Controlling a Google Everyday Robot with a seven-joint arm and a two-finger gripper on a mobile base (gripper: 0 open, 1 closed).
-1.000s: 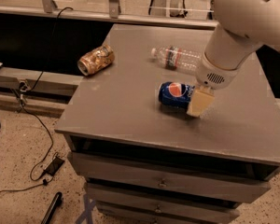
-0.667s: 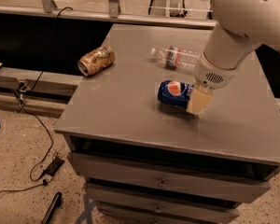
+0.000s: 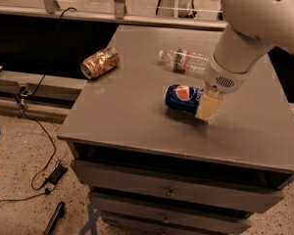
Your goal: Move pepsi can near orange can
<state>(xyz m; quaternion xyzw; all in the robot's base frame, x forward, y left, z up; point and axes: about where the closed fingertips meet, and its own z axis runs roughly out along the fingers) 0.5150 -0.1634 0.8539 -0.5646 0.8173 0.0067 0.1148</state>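
Next, I should carry the pepsi can in my gripper over to the orange can so that it ends up close against the orange can's side (image 3: 123,74) that faces the clear plastic bottle; it's too early to let go.
The pepsi can (image 3: 183,97), blue with the round logo, lies on its side near the middle of the grey cabinet top (image 3: 137,106). My gripper (image 3: 207,107) hangs from the white arm and is down at the can's right end, touching or right against it. The orange can (image 3: 99,62), gold-brown and mottled, lies on its side at the cabinet's far left edge, well apart from the pepsi can.
A clear plastic bottle (image 3: 183,61) lies on its side behind the pepsi can, partly behind my arm. The cabinet has drawers (image 3: 166,192) below. Cables (image 3: 39,131) and a dark stick-like object (image 3: 54,218) lie on the speckled floor to the left.
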